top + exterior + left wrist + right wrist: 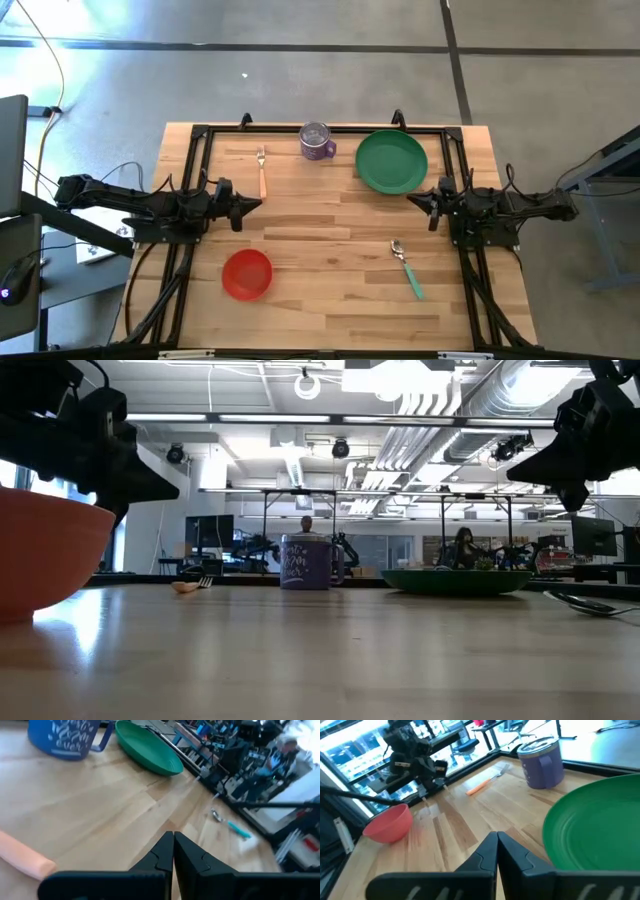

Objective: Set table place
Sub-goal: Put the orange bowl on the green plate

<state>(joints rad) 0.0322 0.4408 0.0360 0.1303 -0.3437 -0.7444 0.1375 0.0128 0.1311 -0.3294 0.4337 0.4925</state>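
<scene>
The robot's left gripper will next move to the red bowl's far rim [240, 252], on the side toward the orange-handled fork, and close there.
The round green plate [391, 161] lies flat near the table's far right; it also shows in the right wrist view as the plate [595, 825]. The red bowl [246, 274] stands near the left front. The orange-handled fork [262, 175] lies far left. The teal-handled spoon [406, 268] lies right of centre. My left gripper [258, 204] hovers shut at the left side, just near-side of the fork's handle. My right gripper [410, 197] hovers shut just near the plate's near edge. Both grippers hang above the wood, touching nothing.
A purple mug [317, 141] stands upright at the far edge between fork and plate. A black metal frame [320, 128] edges the plank table. Bare wood [330, 225] lies between the two grippers. People sit in the room beyond the table.
</scene>
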